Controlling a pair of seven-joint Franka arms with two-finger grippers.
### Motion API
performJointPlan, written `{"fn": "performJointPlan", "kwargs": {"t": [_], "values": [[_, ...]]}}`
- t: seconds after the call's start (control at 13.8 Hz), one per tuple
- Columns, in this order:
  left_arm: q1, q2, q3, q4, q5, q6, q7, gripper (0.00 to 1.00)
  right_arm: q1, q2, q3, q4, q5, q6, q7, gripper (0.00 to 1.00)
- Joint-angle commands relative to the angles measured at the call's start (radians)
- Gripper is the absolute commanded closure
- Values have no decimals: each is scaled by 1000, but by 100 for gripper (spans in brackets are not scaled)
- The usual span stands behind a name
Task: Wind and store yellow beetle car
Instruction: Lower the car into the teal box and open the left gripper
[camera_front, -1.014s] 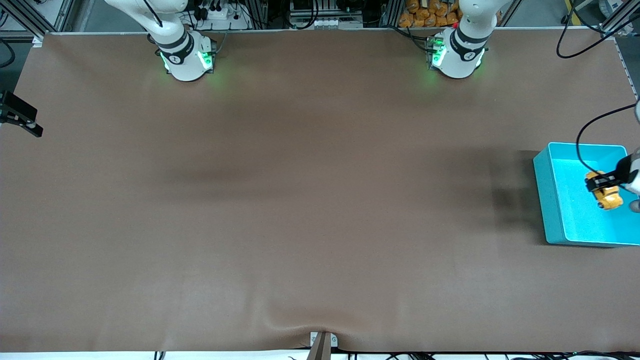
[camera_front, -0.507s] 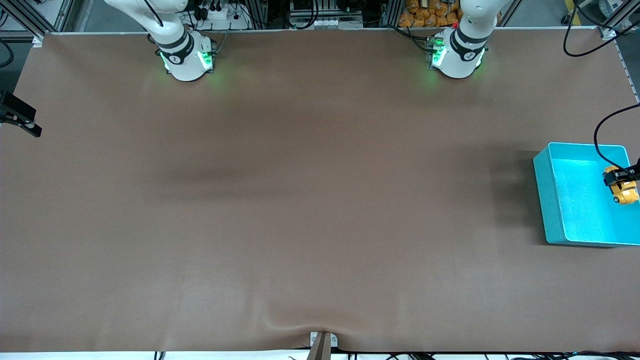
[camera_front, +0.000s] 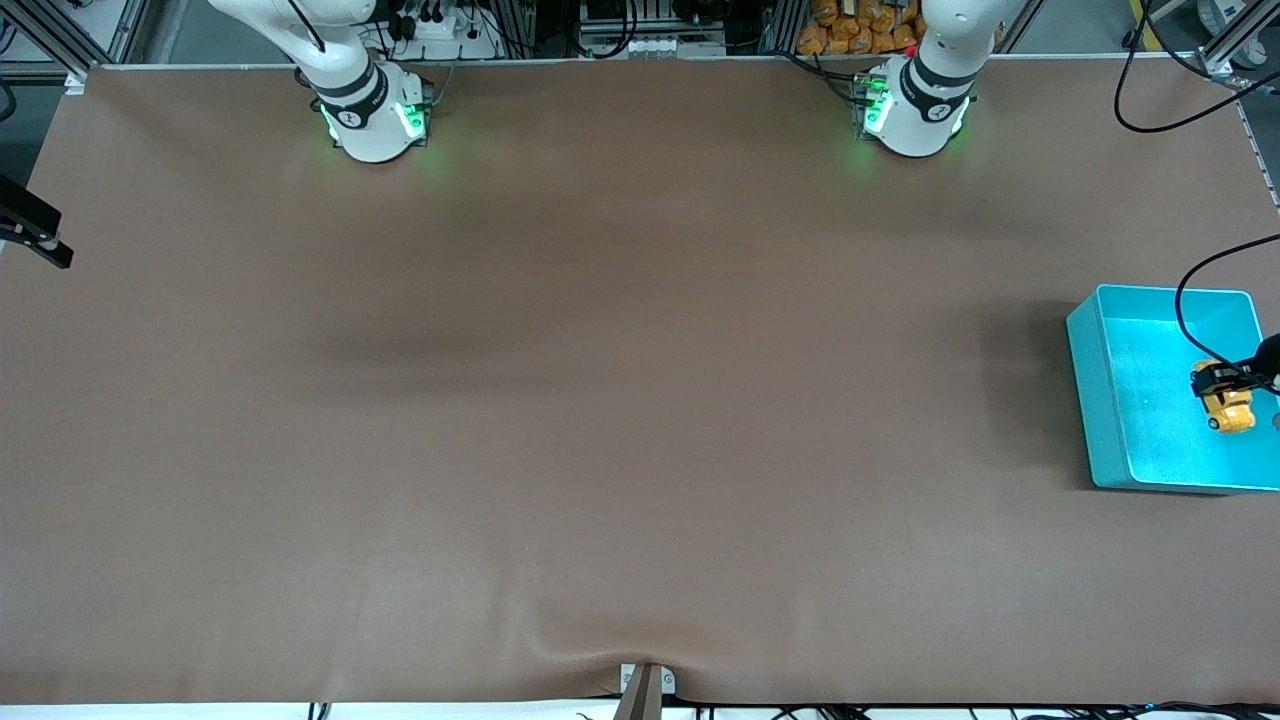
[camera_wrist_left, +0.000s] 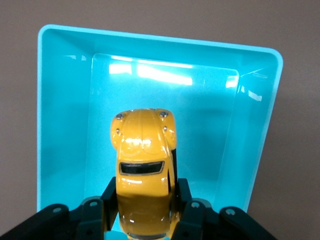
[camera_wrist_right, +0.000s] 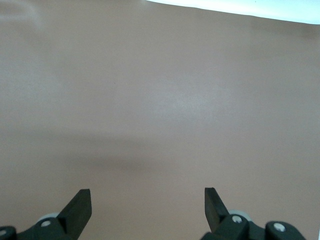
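Observation:
I should use my left gripper to set the yellow beetle car down on the turquoise bin's bottom near its table-side (camera_front: 1154, 404). The car is now held above the bin floor.
The yellow beetle car (camera_front: 1229, 405) is a small rounded toy with dark windows. My left gripper (camera_front: 1218, 380) is shut on it and holds it over the turquoise bin (camera_front: 1097, 400) at the left arm's end of the table. In the left wrist view the car (camera_wrist_left: 143, 165) sits between the black fingers (camera_wrist_left: 109, 200), nose pointing into the bin (camera_wrist_left: 65, 125), above the bin floor. My right gripper (camera_wrist_right: 147, 200) is open and empty over bare brown table; it shows only at the edge of the front view (camera_front: 35, 235).
The brown table mat (camera_front: 640, 400) spreads between the two arm bases. A black cable (camera_front: 1190, 300) hangs over the bin. A small metal bracket (camera_front: 645, 685) sits at the table edge nearest the front camera.
My left gripper, with the car, moved sideways and down over the bin and now shows lower in the front view. The right gripper shifted slightly.

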Motion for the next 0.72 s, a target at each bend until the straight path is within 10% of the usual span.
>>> {"fn": "performJointPlan", "kwargs": {"t": [0.0, 0.65], "values": [[6, 44, -6, 16, 35, 27, 23, 100, 12, -9, -8, 4, -6, -10, 21, 0], [47, 150, -5, -20, 130, 139, 22, 100, 3, -3, -9, 4, -3, -10, 21, 0]]}}
